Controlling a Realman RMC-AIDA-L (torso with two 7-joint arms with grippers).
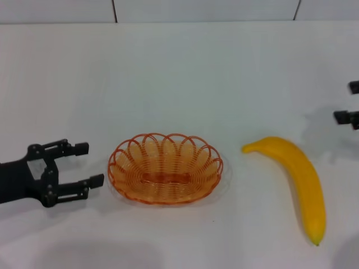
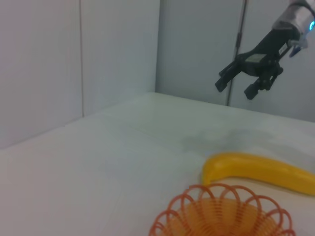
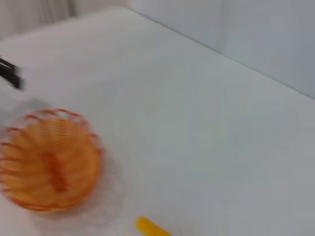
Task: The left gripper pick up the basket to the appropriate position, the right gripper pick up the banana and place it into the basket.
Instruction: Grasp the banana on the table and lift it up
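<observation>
The bend of the yellow banana (image 1: 294, 160), between its stem end and its middle, is the spot my right gripper should close on.
The orange wire basket (image 1: 165, 167) sits empty on the white table, left of centre. My left gripper (image 1: 91, 164) is open just to its left, low, with the fingertips pointing at the rim and not touching it. The yellow banana (image 1: 297, 182) lies on the table to the basket's right, clear of it. My right gripper (image 1: 349, 102) is at the far right edge, behind the banana and raised; the left wrist view shows the right gripper (image 2: 235, 90) open and empty in the air. That view also shows the basket's rim (image 2: 221, 211) and the banana (image 2: 256, 169).
The white table (image 1: 179, 67) runs back to a pale panelled wall. In the right wrist view the basket (image 3: 49, 160) and one end of the banana (image 3: 150, 227) show from above, with a left gripper finger (image 3: 10, 73) at the edge.
</observation>
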